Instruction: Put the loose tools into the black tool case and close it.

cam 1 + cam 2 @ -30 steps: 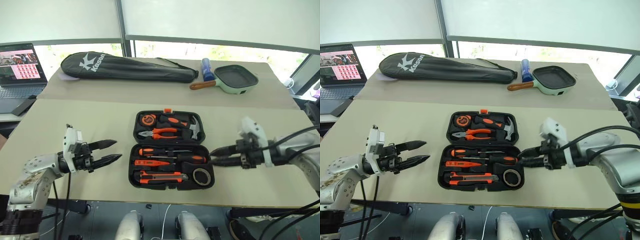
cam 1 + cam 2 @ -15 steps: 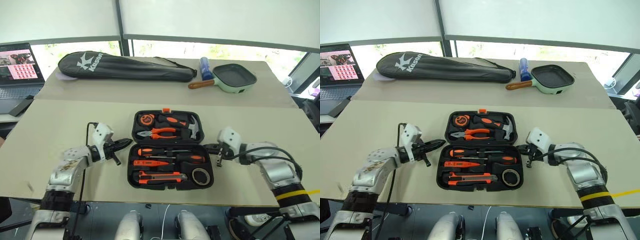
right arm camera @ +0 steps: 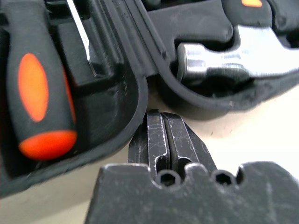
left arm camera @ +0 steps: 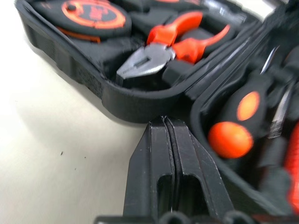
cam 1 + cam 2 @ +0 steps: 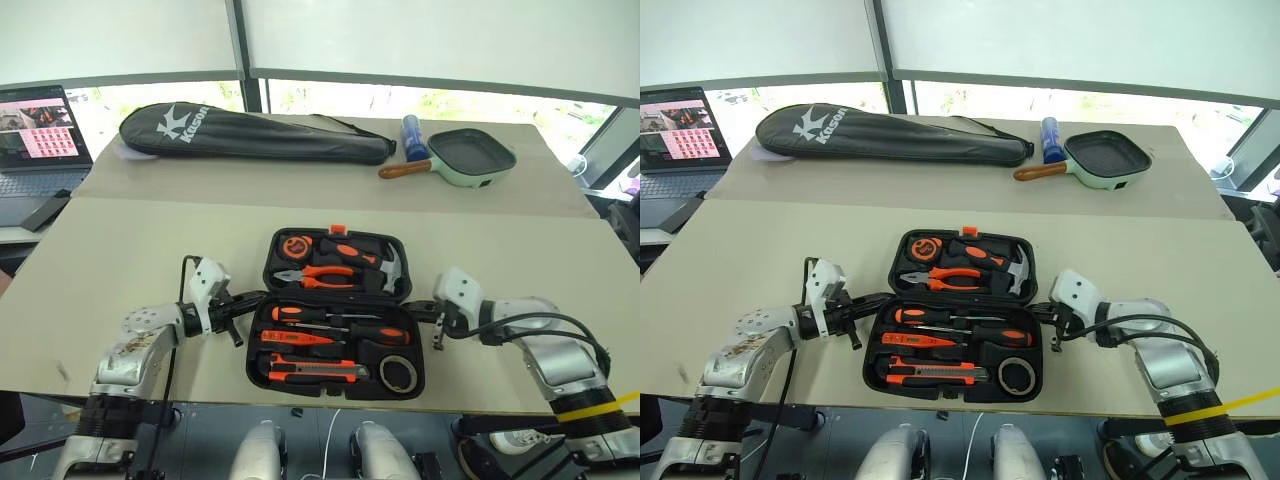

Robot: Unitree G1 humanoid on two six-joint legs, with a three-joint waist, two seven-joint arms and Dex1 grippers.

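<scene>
Shut fingertips sit at the hinge notch; next my right gripper opens, then takes the far half's side rim (image 5: 405, 266) to fold it over.
The black tool case (image 5: 264, 270) lies open on the table in front of me. Its near half holds two screwdrivers (image 5: 300, 313) (image 5: 380, 335), the orange tester (image 5: 292, 337), the utility knife (image 5: 315, 371) and the tape roll (image 5: 403, 373). The far half holds a tape measure, pliers and a hammer. My left gripper (image 5: 256, 298) is shut, its tips at the notch between the two halves on the case's left side (image 4: 164, 122). On the right side, my right gripper (image 5: 416, 309) is shut at the same notch (image 3: 161, 114). Neither holds anything.
A long black racket bag (image 5: 250, 135) lies at the back of the table. A blue bottle (image 5: 412, 135) and a green frying pan (image 5: 470, 158) stand to its right. A laptop (image 5: 35, 125) sits far left. The table's front edge runs just below the case.
Both grippers have come in from out wide to the case's sides, and the left has shut. The case's near half now reaches closer to the table's front edge.
</scene>
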